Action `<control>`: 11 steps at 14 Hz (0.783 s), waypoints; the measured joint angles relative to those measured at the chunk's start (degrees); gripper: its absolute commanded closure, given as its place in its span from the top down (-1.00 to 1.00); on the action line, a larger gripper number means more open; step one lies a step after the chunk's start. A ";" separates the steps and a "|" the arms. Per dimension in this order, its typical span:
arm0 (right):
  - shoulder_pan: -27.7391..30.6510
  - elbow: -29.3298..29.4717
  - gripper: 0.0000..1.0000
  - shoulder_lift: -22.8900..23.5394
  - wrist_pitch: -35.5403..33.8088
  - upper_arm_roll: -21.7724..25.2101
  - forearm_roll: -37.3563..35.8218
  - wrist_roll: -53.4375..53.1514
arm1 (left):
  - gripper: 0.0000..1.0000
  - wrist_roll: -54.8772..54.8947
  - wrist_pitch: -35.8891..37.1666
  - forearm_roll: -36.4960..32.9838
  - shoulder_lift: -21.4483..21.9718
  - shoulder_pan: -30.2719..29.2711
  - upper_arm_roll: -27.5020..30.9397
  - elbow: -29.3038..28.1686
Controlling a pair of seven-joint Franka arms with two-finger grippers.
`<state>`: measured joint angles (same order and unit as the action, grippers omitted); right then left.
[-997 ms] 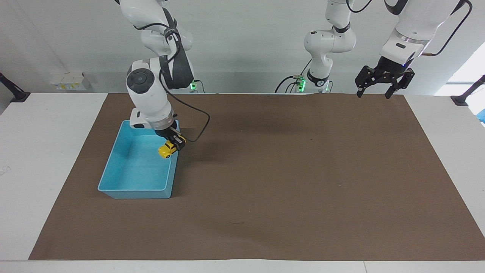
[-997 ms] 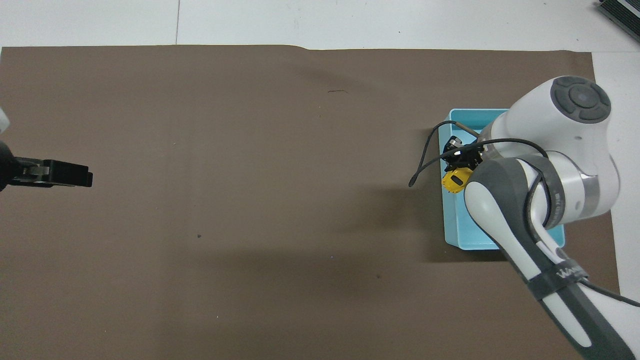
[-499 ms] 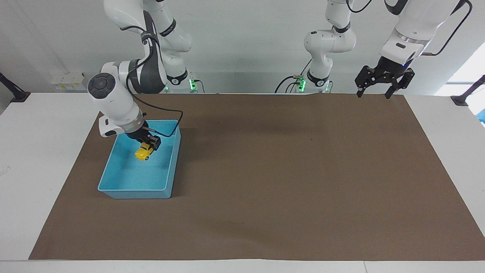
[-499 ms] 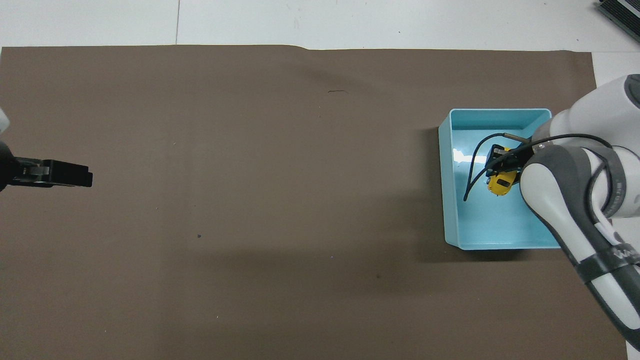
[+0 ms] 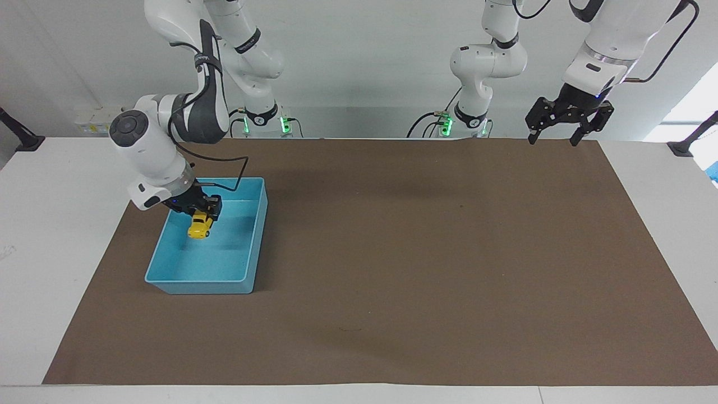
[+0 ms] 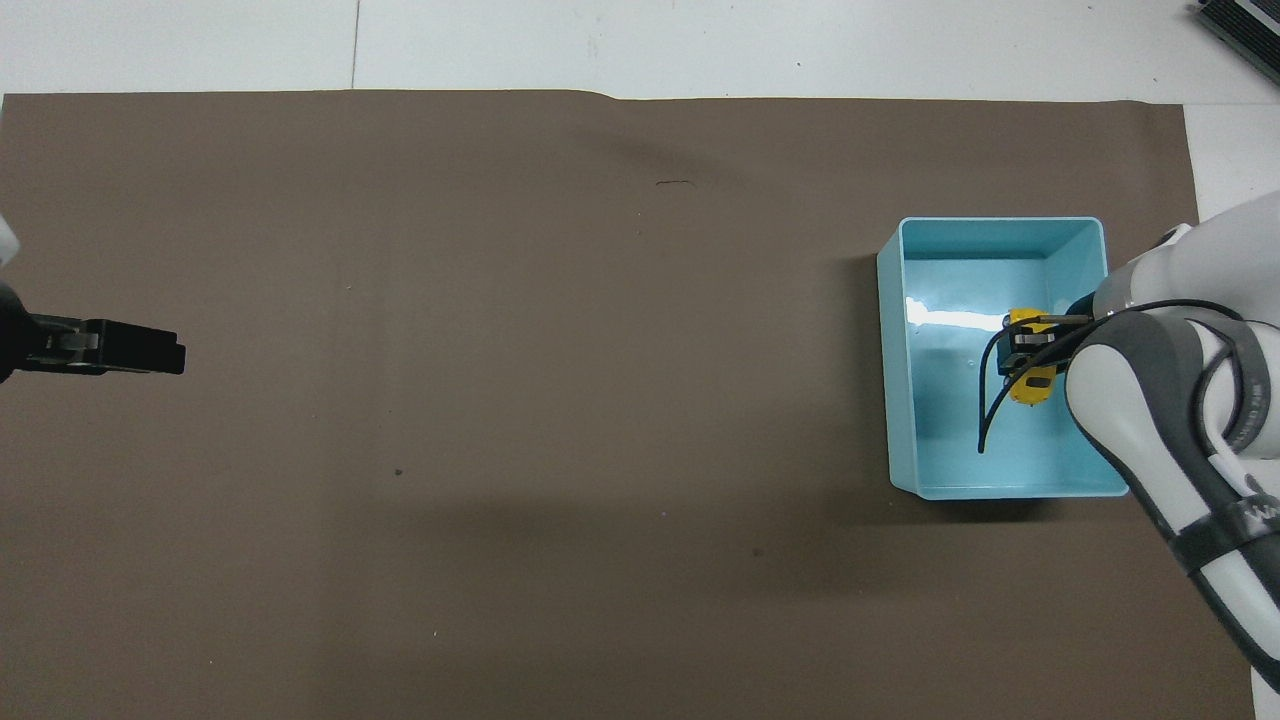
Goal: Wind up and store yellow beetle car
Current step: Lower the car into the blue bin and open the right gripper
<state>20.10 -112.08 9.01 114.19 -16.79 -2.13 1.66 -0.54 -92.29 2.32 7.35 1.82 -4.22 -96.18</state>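
Observation:
The yellow beetle car, now hanging well above the bin's bottom, will be released by my right gripper on the bottom of the blue bin, at a spot close to the white glare (image 6: 973,384).
The yellow beetle car (image 5: 199,226) (image 6: 1030,383) hangs well above the blue bin's floor. My right gripper (image 5: 201,217) (image 6: 1032,350) is shut on the car and reaches down into the bin from the side nearest the table's end. The car's nose tilts downward. My left gripper (image 5: 552,136) (image 6: 176,358) waits raised over the mat's edge at the left arm's end of the table, its fingers spread open and empty.
A brown mat (image 5: 426,269) covers most of the white table. The right arm's black cable (image 5: 241,168) loops over the bin's edge nearest the robots. The blue bin is the only container on the mat.
The right gripper has carried the car from over the bin's inner wall to deeper inside the bin, toward the table's end, and lower. The left arm has not moved.

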 measured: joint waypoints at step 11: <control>-0.53 -8.74 -1.00 1.38 12.28 -0.19 -2.46 1.99 | 1.00 0.00 0.00 0.00 0.00 0.00 0.00 0.00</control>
<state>19.57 -120.83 10.39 126.47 -16.98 -4.60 3.66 -0.54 -92.29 2.32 7.35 1.82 -4.22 -96.18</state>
